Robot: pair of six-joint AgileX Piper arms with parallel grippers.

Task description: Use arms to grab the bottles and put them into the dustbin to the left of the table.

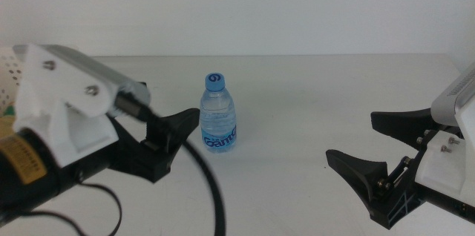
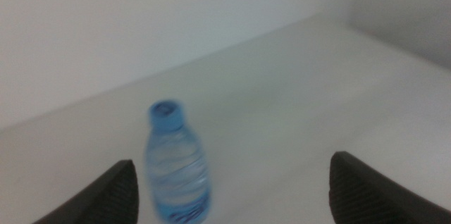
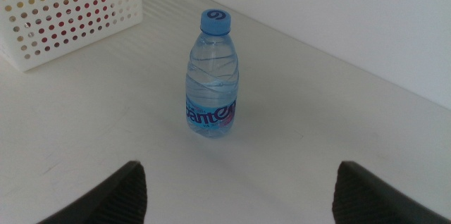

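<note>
My left gripper goes to the water bottle next and closes around the bottle's middle (image 1: pixel 218 120) (image 2: pixel 177 175), just above the bottle's blue label.
A small clear water bottle (image 1: pixel 218 113) with a blue cap and blue label stands upright on the white table (image 1: pixel 297 87), near its middle. My left gripper (image 1: pixel 177 141) is open just left of the bottle, one black jaw tip nearly beside the label. In the left wrist view the bottle (image 2: pixel 176 164) stands ahead, nearer one jaw of the open gripper (image 2: pixel 232 160). My right gripper (image 1: pixel 350 136) is open at the right, well away from the bottle. In the right wrist view, the bottle (image 3: pixel 211 76) stands beyond the right gripper (image 3: pixel 241 166). The white perforated basket (image 1: pixel 7 69) is at the far left edge.
In the right wrist view the basket (image 3: pixel 70 13) sits beyond the bottle, with something red showing through its holes. A thick black cable (image 1: pixel 211 184) loops from the left arm across the table's front. A plain white wall closes the back.
</note>
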